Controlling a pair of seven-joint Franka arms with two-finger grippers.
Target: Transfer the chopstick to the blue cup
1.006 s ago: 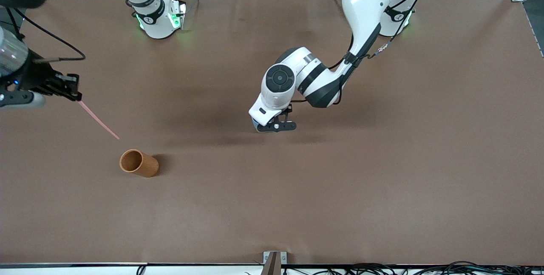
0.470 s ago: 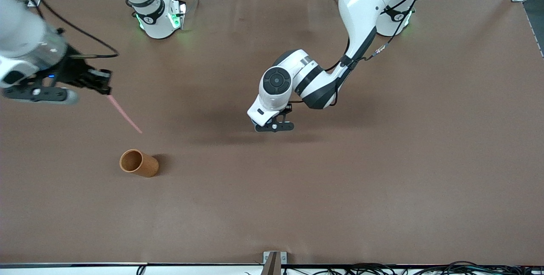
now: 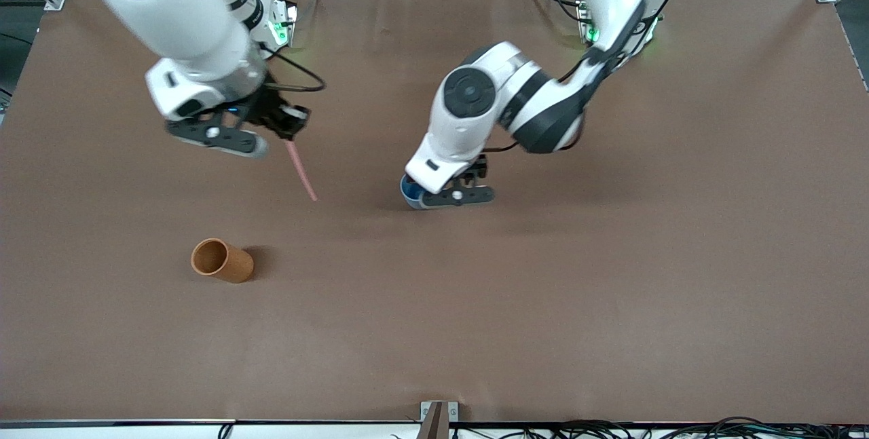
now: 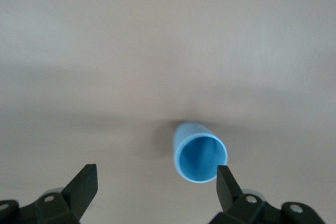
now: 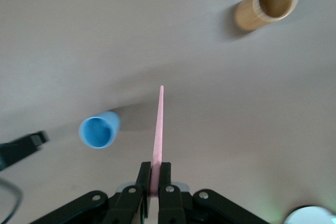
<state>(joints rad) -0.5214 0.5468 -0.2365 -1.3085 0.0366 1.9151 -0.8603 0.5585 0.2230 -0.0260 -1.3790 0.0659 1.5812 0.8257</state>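
The pale pink chopstick, now slanted over the table between the cups, will be let go by my right gripper inside the blue cup (image 3: 417, 187) (image 5: 98, 132) that stands in the middle of the table under my left gripper.
My right gripper (image 3: 290, 128) is shut on one end of the pale pink chopstick (image 3: 303, 174), which hangs slanted over the table between the two cups. In the right wrist view the stick (image 5: 157, 127) runs out from the shut gripper (image 5: 155, 179). The blue cup (image 3: 409, 193) stands mid-table, mostly hidden under my left hand. My left gripper (image 3: 456, 195) is open and empty just above it. In the left wrist view the cup (image 4: 200, 152) stands upright, close to one of the fingers (image 4: 227, 182) of the gripper (image 4: 156, 182). The cup (image 5: 98, 131) also shows in the right wrist view.
An orange-brown cylindrical cup (image 3: 220, 260) sits nearer the front camera, toward the right arm's end; it also shows in the right wrist view (image 5: 268, 2). The brown table (image 3: 611, 290) stretches wide toward the left arm's end.
My right arm has swung in from the right arm's end toward mid-table with the chopstick still gripped. My left hand has lifted a little, and the blue cup's rim now shows.
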